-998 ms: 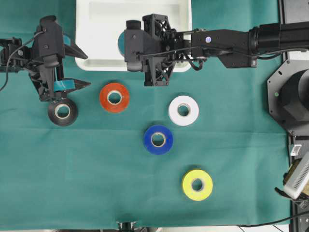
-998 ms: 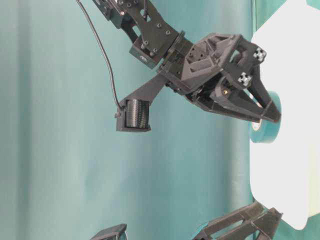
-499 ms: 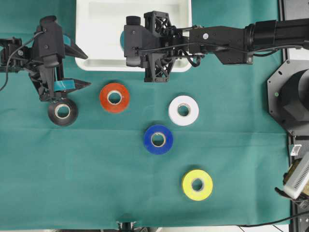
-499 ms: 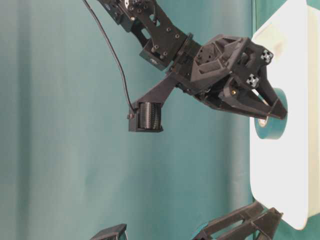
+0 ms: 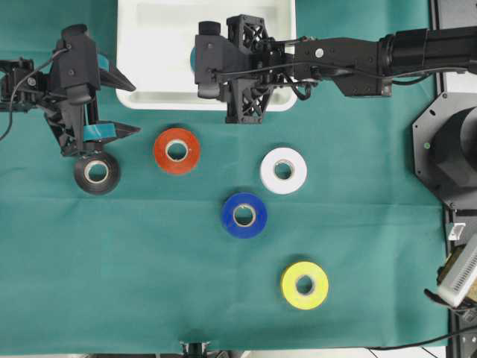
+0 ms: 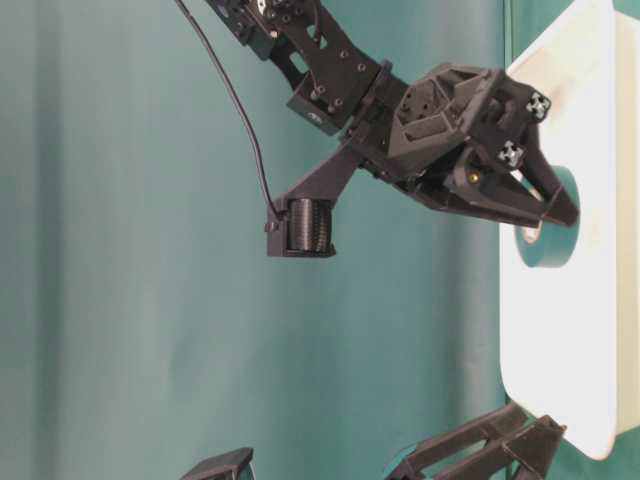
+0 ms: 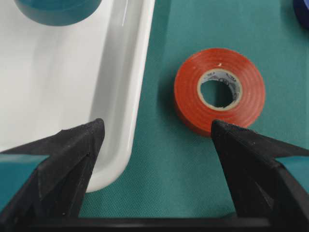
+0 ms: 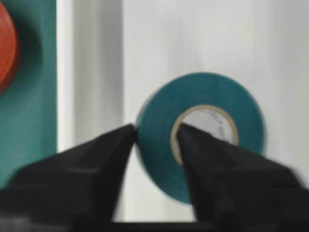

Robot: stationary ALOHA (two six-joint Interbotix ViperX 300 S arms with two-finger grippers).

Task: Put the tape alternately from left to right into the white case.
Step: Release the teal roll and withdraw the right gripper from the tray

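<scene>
The red-orange tape is next for my left gripper to grab by its side [image 5: 177, 167] [image 7: 251, 100] farthest from the white case, with one finger going into the tape's hole.
My right gripper [image 5: 197, 63] reaches over the white case [image 5: 149, 45]. Its fingers straddle the wall of the teal tape [image 8: 241, 111], one in the core and one against the outer edge; in the right wrist view the gripper [image 8: 155, 128] is shut on that roll above the case floor [image 8: 96, 72]. From table level the teal roll [image 6: 555, 245] hangs at the fingertips over the case [image 6: 570, 350]. My left gripper [image 5: 128, 106] stands open and empty left of the case corner. Red-orange tape [image 7: 188, 96] lies just ahead of its right finger.
On the green cloth lie the red-orange [image 5: 190, 158], black [image 5: 110, 179], white [image 5: 296, 177], blue [image 5: 257, 222] and yellow [image 5: 319, 292] rolls. The black roll sits right below my left gripper. The case rim [image 7: 120, 121] runs by my left gripper's left finger.
My right gripper has carried the teal tape farther in over the white case. The left arm and the rolls on the cloth have not moved.
</scene>
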